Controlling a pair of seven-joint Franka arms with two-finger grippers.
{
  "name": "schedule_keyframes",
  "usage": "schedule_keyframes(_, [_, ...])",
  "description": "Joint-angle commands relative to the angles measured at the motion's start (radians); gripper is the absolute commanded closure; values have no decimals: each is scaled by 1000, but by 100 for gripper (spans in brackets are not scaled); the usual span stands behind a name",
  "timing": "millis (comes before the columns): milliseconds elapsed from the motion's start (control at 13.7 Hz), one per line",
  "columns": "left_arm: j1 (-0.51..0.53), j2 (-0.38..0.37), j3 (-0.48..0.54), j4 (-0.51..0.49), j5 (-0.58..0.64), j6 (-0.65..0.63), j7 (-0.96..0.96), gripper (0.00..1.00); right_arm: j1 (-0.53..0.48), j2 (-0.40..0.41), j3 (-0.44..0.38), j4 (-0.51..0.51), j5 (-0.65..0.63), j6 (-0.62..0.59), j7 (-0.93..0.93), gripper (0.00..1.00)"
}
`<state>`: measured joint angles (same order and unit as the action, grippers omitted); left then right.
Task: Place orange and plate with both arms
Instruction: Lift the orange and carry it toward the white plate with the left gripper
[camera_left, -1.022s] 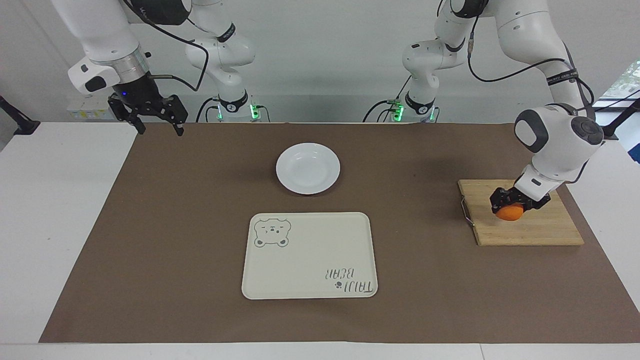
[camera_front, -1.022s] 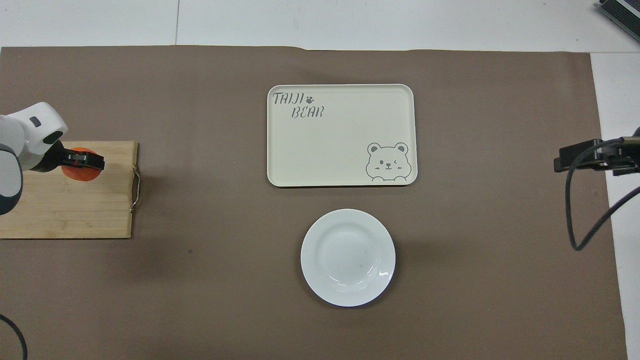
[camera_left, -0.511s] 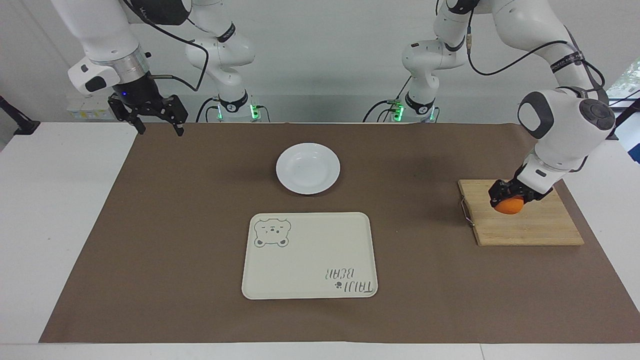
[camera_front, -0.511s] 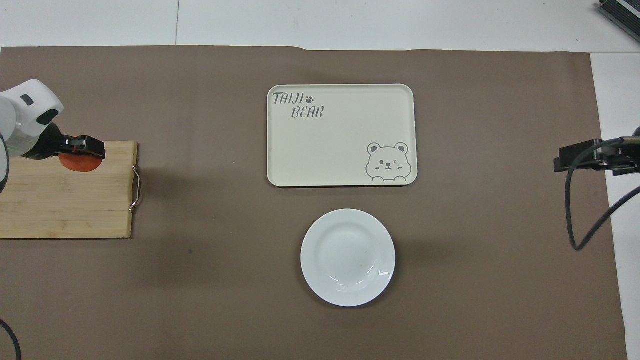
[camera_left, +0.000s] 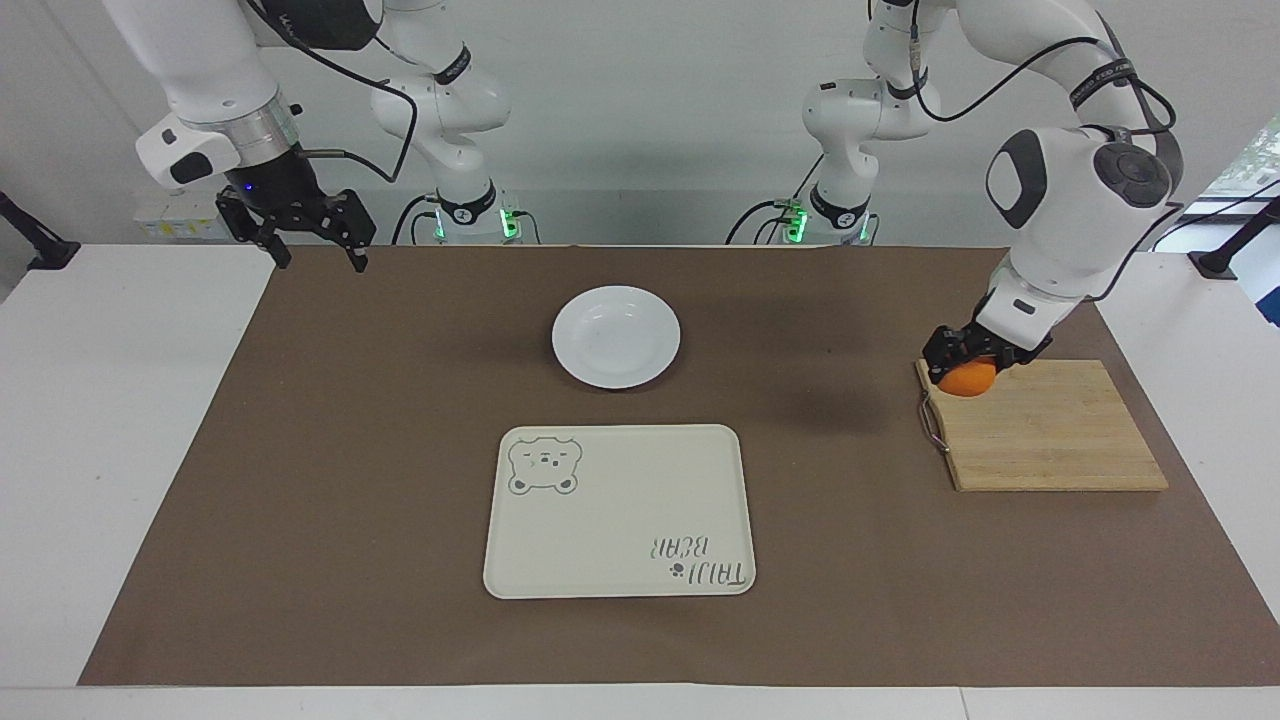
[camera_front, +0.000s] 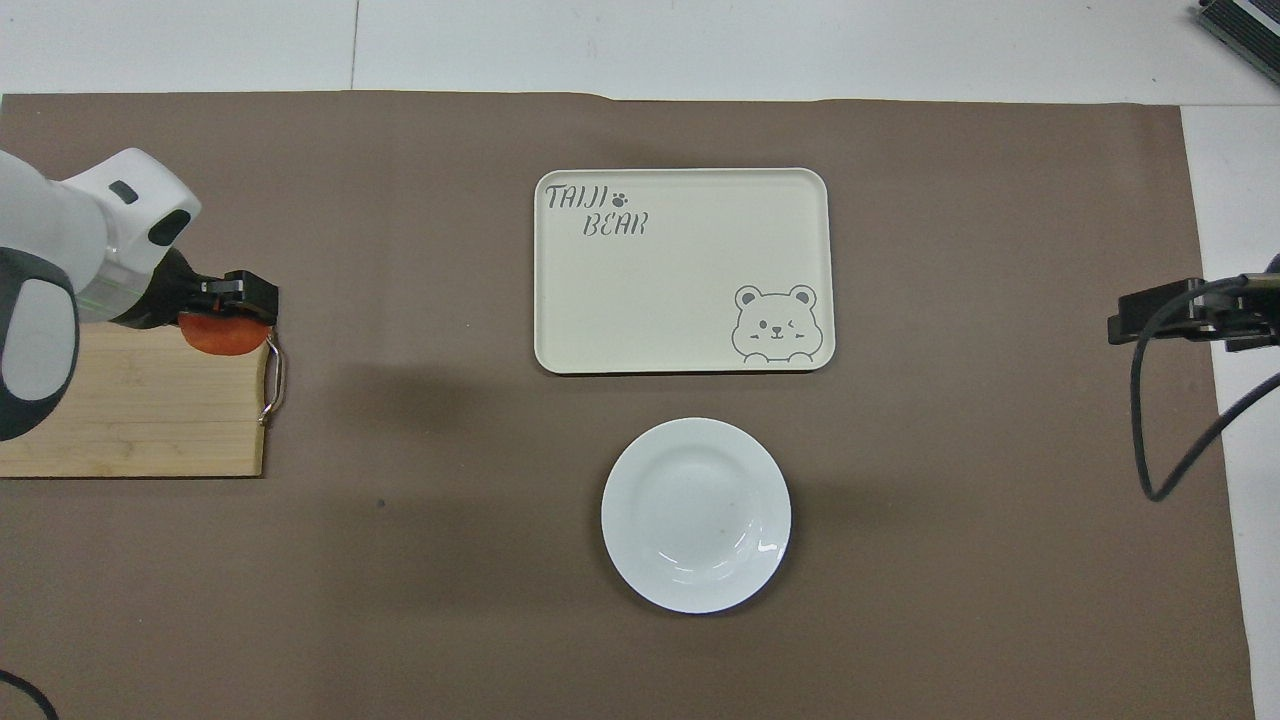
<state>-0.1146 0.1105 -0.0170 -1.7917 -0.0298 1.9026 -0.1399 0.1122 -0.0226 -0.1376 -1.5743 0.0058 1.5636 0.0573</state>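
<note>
My left gripper needs to let go of the orange near the middle of the white round plate (camera_front: 697, 500).
My left gripper (camera_left: 963, 362) is shut on the orange (camera_left: 968, 381), a small bright fruit held in the air over the corner of the wooden cutting board (camera_left: 1050, 430) by its wire handle. From overhead, the left gripper (camera_front: 228, 312) covers most of the orange (camera_front: 222, 338). The white round plate (camera_left: 616, 337) (camera_front: 696, 515) lies bare on the brown mat at mid-table, nearer to the robots than the tray. My right gripper (camera_left: 322, 260) waits open and holds nothing, over the mat's corner at the right arm's end; in the overhead view the right gripper (camera_front: 1150, 315) shows only in part.
A cream rectangular tray (camera_left: 600, 520) (camera_front: 680, 290) with a bear print lies farther from the robots than the plate. The cutting board (camera_front: 130, 410) sits at the left arm's end, its metal handle (camera_front: 272, 380) facing mid-table. Brown mat (camera_left: 350, 450) covers the table.
The left gripper has lifted the orange off the board and carried it toward the board's handle edge. The right arm has not moved.
</note>
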Motion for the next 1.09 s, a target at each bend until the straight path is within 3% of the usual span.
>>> schedule_keyframes(0, [-101, -17, 14, -3, 11, -20, -120, 100, -5, -20, 4, -18, -6, 0, -16, 0])
schedule_keyframes(730, [-480, -51, 6, -40, 4, 9, -522, 100, -5, -20, 4, -18, -6, 0, -16, 0])
schedule_keyframes(1022, [-602, -17, 6, -119, 2, 178, -630, 100, -5, -19, 4, -18, -6, 0, -16, 0])
